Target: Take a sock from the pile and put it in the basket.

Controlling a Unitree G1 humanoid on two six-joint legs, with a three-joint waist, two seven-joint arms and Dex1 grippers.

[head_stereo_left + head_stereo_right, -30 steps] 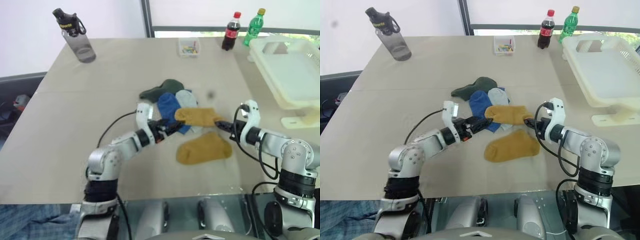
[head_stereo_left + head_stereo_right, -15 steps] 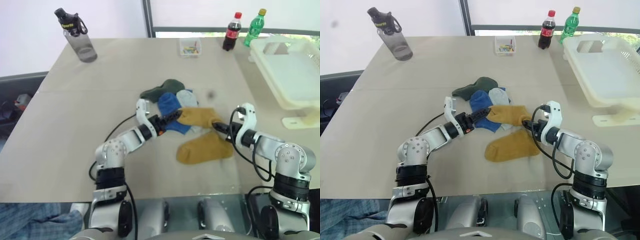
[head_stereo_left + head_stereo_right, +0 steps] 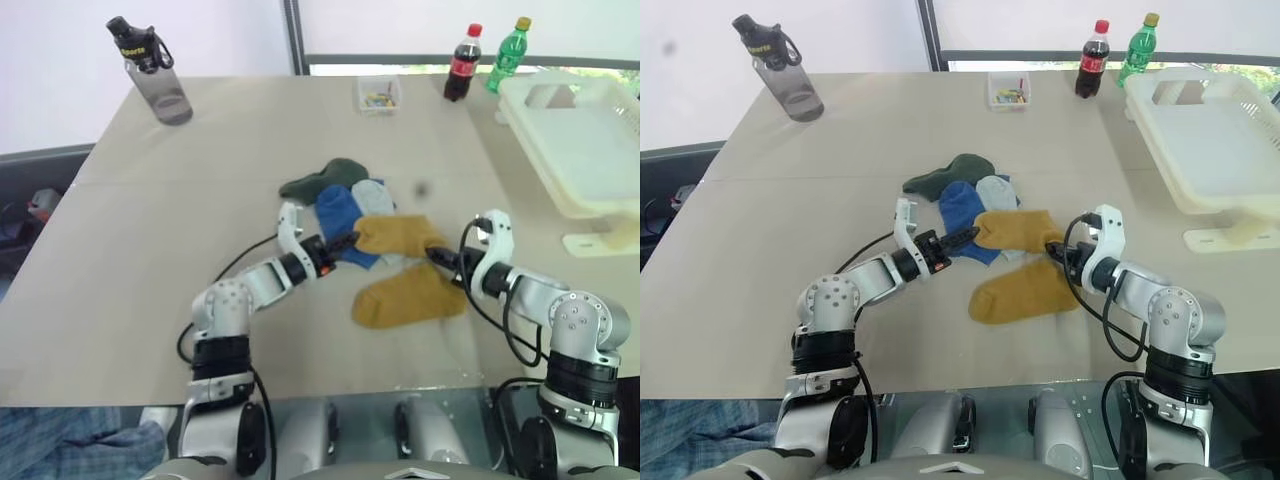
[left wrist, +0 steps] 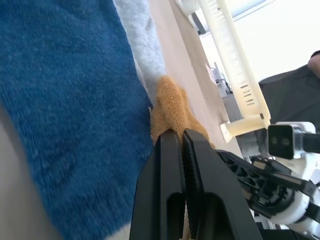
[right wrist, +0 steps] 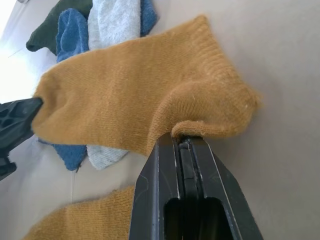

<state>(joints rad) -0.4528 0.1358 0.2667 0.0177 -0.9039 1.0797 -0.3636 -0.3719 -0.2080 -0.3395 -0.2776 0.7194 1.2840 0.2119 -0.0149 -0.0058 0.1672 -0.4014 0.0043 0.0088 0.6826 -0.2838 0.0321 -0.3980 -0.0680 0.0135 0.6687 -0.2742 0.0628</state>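
Note:
My right gripper is holding a mustard sock and will let it go on top of the second mustard sock (image 3: 410, 297), which is lying flat.
The pile (image 3: 345, 195) of dark green, blue and pale grey-blue socks lies mid-table. A mustard sock (image 3: 400, 233) stretches between my two grippers, just right of the pile. My left gripper (image 3: 352, 238) is shut on its left end, seen up close in the left wrist view (image 4: 176, 132). My right gripper (image 3: 432, 252) is shut on the folded edge at the sock's other end (image 5: 185, 140). A second mustard sock (image 3: 408, 296) lies flat in front of the held one. The cream-white basket (image 3: 600, 190) stands at the table's far right.
A grey water bottle (image 3: 155, 75) stands at the far left corner. A small clear box (image 3: 378, 95), a cola bottle (image 3: 462, 65) and a green bottle (image 3: 508, 55) line the far edge. Bare tabletop (image 3: 150, 260) lies left of the pile.
My left gripper, open a second ago, reached the mustard sock's left end and has shut on it. The right gripper has kept its grip and place.

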